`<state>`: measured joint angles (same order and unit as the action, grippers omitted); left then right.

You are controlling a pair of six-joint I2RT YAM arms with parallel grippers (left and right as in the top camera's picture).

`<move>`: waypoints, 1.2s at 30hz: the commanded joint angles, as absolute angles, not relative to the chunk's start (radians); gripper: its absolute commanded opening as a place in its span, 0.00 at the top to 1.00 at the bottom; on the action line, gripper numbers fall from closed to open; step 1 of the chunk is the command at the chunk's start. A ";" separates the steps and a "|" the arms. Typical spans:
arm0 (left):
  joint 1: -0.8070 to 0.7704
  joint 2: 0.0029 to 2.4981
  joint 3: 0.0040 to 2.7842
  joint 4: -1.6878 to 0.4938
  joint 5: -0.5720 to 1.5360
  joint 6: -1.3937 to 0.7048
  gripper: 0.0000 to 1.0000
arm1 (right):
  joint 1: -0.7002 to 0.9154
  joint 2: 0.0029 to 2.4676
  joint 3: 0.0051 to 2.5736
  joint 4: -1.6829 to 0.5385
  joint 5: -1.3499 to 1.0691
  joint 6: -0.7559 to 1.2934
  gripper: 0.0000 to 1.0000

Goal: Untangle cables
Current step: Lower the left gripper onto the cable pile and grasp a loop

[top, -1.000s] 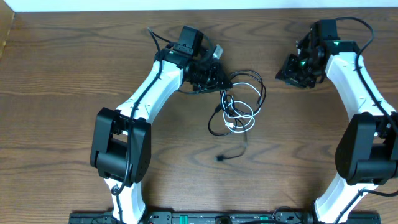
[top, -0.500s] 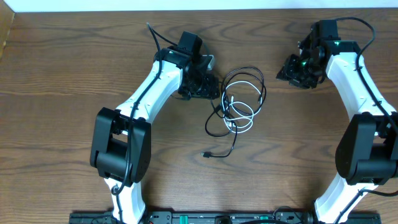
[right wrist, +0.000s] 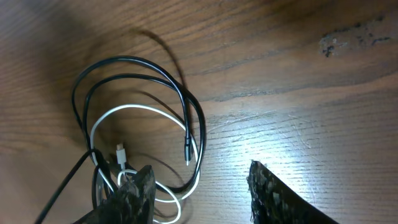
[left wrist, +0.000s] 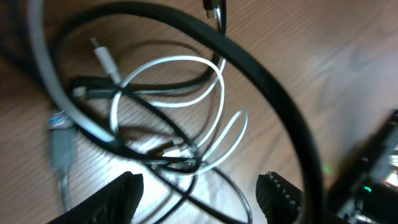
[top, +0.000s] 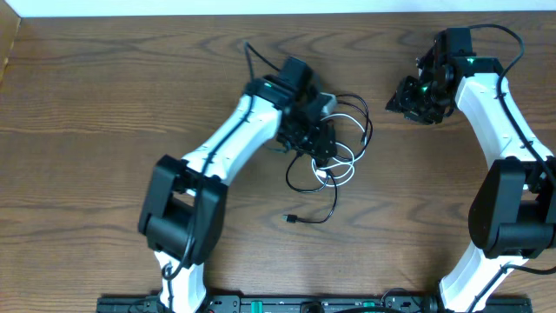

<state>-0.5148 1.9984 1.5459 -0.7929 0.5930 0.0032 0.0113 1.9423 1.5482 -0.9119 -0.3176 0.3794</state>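
Note:
I will close my left gripper on the bunched crossing (top: pixel 326 165) (left wrist: pixel 180 163) where the black cable's parts meet the white cable, next to the small white loops.
A thin black cable (top: pixel 304 183) and a thin white cable (top: pixel 340 170) lie looped through each other on the wooden table (top: pixel 104 104). The black one trails to a plug end (top: pixel 288 218) at the front. My left gripper (top: pixel 320 139) is open directly over the tangle; in the left wrist view its fingers (left wrist: pixel 202 194) straddle crossing black strands and the white loops (left wrist: pixel 186 93). My right gripper (top: pixel 408 103) is open and empty, right of the cables. The right wrist view shows the black loops (right wrist: pixel 134 78) and white loop (right wrist: pixel 152 112) to its left.
A loop of the black cable (left wrist: pixel 273 106) arcs across the left wrist view, close to the camera. The pale wall edge (top: pixel 261 7) runs along the table's far side. A black rail (top: pixel 261 304) lines the front edge.
My left arm has swung right and forward, from beside the tangle's left edge to right over it. The black plug end slid left earlier. The right arm has not moved.

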 commanded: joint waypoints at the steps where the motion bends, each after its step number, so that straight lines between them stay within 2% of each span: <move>1: -0.564 2.061 1.535 -0.723 0.423 -0.110 0.40 | 0.009 1.951 1.548 -0.917 -0.312 0.360 0.55; 6: -0.599 2.081 1.535 -0.620 0.384 -0.193 0.45 | 0.009 1.951 1.548 -0.921 -0.312 0.357 0.55; 14: -0.634 2.087 1.536 -0.616 0.087 -0.223 0.46 | 0.009 1.951 1.548 -0.920 -0.312 0.350 0.55; 20: -0.574 1.972 1.651 -0.809 0.051 -0.223 0.42 | 0.007 1.951 1.548 -0.916 -0.304 0.342 0.54; 25: -0.545 1.869 1.655 -0.878 0.051 -0.223 0.40 | 0.007 1.951 1.548 -0.913 -0.304 0.343 0.53; 32: -0.535 1.894 1.605 -0.938 -0.076 -0.315 0.41 | 0.007 1.951 1.548 -0.916 -0.293 0.341 0.53; 36: -0.532 1.951 1.586 -0.926 -0.076 -0.397 0.47 | 0.007 1.951 1.548 -0.917 -0.290 0.334 0.53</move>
<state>-0.5373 1.9011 1.6020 -0.9257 -0.0341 -0.3088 0.0113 1.9423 1.5482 -0.9169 -0.3046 0.3538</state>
